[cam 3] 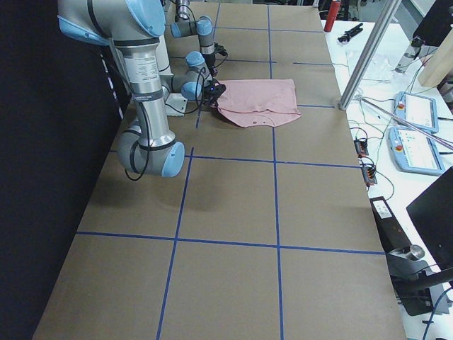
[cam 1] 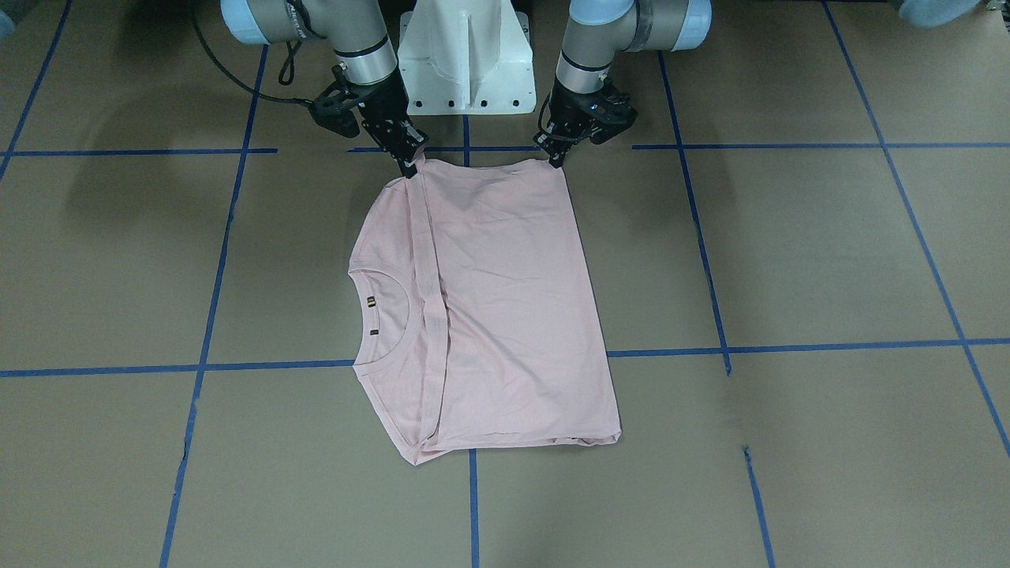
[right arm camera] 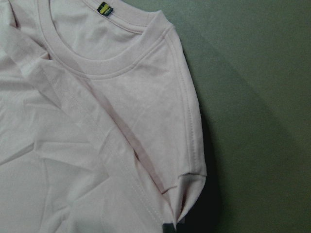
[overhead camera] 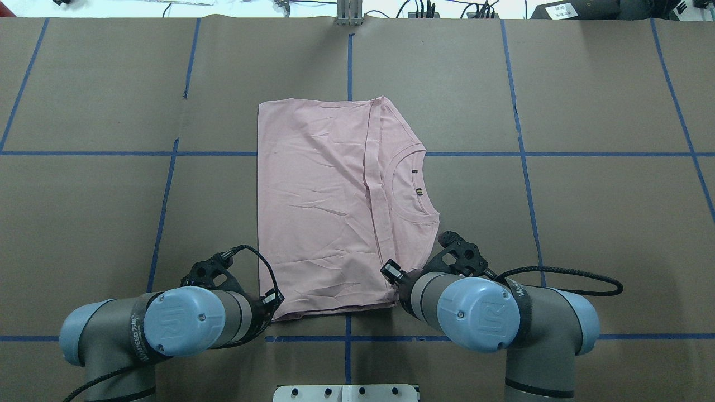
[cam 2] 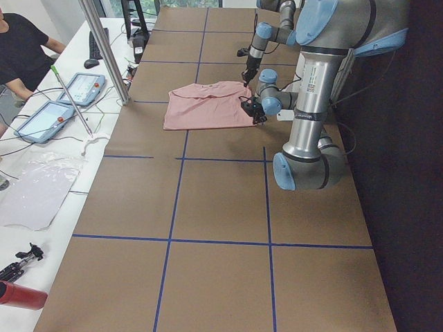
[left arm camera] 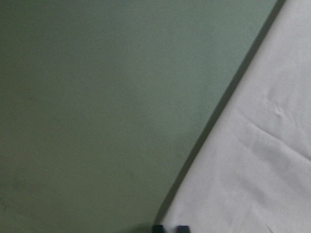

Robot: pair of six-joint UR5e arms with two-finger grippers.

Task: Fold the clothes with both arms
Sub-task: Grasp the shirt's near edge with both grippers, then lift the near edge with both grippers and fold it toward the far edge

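Note:
Next, my left gripper lets go of the T-shirt's near corner just beyond the blue tape line crossing beneath the shirt [cam 1: 596, 382].
A pale pink T-shirt [cam 1: 505, 315] [overhead camera: 318, 206] lies folded and plain side up on the brown table, its ribbed collar [cam 1: 387, 315] [overhead camera: 410, 184] [right arm camera: 107, 68] toward the robot's right. Both grippers are at its edge nearest the robot. My left gripper [cam 1: 557, 160] [overhead camera: 275, 301] [left arm camera: 170, 228] is shut on one near corner of the shirt. My right gripper [cam 1: 410, 167] [overhead camera: 391, 273] [right arm camera: 169, 227] is shut on the other near corner, by the folded sleeve, where the cloth bunches up. Both corners are drawn into small peaks at the fingertips.
The white pedestal base [cam 1: 465, 63] stands just behind the grippers. Blue tape lines [cam 1: 473, 505] grid the table. Along the far side are a metal post [cam 2: 104, 48], teach pendants [cam 2: 83, 86] [cam 3: 417, 110] and a seated person [cam 2: 21, 48].

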